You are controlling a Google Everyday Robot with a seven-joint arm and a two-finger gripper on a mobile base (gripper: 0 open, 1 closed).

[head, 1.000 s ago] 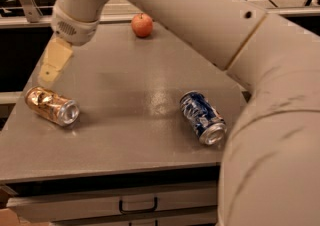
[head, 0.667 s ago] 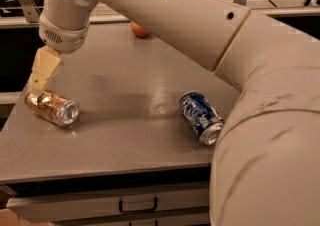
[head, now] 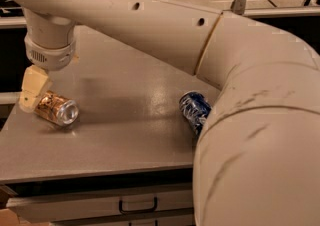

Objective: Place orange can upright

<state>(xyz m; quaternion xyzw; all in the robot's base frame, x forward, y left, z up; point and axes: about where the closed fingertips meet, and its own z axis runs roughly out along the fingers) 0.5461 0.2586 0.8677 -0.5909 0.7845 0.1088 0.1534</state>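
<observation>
The robot's gripper will close on the middle of the orange can's body (head: 47, 107), keeping its fingers clear of the can's silver top.
The orange can (head: 56, 109) lies on its side near the left edge of the grey table (head: 130, 120), its silver top facing right and toward the front. My gripper (head: 33, 90) hangs from the arm's wrist at the far left, right above and against the can's left end. Only one pale finger shows. The big pale arm sweeps across the top and right of the view.
A blue and white can (head: 194, 110) lies on its side right of centre, partly hidden by my arm. The table's front edge runs above a drawer with a dark handle (head: 137, 205). A dark gap lies past the table's left edge.
My gripper has moved left and down, from above the table's back left to the orange can's left end. The apple is now hidden behind my arm. The cans have not moved.
</observation>
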